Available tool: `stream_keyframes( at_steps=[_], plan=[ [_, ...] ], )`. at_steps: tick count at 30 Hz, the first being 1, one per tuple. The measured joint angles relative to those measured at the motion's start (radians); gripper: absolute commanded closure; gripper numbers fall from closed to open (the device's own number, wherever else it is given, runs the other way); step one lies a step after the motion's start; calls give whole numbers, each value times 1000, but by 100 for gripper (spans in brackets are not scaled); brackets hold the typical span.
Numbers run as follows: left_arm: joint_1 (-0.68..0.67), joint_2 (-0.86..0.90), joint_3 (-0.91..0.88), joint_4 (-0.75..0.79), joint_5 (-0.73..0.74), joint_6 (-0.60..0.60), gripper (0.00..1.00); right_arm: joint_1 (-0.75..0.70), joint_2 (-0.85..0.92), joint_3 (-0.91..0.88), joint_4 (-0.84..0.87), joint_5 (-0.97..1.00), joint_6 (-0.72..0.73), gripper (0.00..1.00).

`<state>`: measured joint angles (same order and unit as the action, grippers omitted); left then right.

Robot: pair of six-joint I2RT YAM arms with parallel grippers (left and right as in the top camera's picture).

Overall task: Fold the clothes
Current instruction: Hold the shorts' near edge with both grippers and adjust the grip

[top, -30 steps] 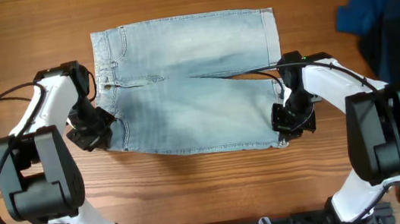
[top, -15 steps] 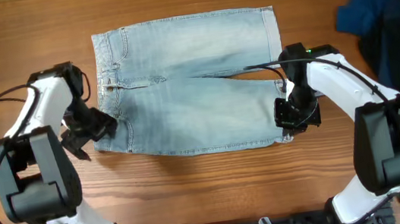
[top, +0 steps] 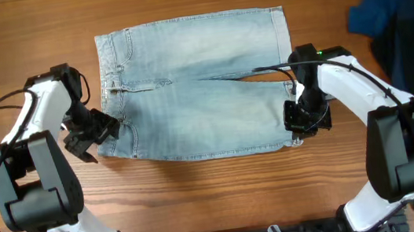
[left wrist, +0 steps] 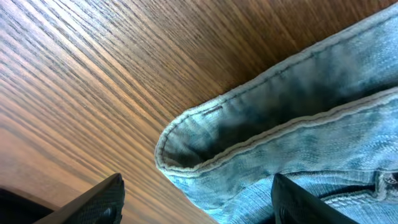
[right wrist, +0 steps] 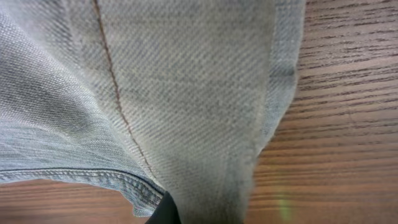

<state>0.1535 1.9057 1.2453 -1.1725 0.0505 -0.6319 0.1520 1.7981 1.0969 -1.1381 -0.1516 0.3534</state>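
Note:
The near waistband corner is lying loose while the robot's right gripper holds the hem, so next the left gripper pinches both waistband layers [left wrist: 186, 168] before it folds the near half over.
The clothes, light blue denim shorts [top: 195, 86], lie flat on the wooden table [top: 217, 194], waistband to the left and legs to the right. My left gripper [top: 85, 139] stands open at the near waistband corner. In the left wrist view that corner [left wrist: 205, 143] lies between the spread fingers [left wrist: 102, 199], untouched. My right gripper [top: 304, 118] is shut on the hem of the near leg. In the right wrist view the denim [right wrist: 186, 93] drapes over the gripper [right wrist: 205, 214], and only one dark finger [right wrist: 165, 216] shows.
A heap of dark blue and navy garments [top: 405, 20] lies at the right edge of the table. Both arm bases stand at the near edge, left [top: 39, 200] and right [top: 402, 155].
My left gripper has opened, let go of the waistband corner and drawn slightly left. The right gripper shifted a little farther from the near edge with the hem, then held still.

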Motion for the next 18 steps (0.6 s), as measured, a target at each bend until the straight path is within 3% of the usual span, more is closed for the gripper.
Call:
stream_keyframes(
  at_steps=[7,11,15,18],
  plan=[
    [0,0,-55,61,3,-34,32,0,0,0,3,0,0,96],
    [0,0,-55,72,4,-42,47,0,0,0,5,0,0,96],
    [0,0,-55,74,8,-40,37,0,0,0,6,0,0,96],
    [0,0,-55,74,7,-44,43,0,0,0,6,0,0,96]
  ],
)
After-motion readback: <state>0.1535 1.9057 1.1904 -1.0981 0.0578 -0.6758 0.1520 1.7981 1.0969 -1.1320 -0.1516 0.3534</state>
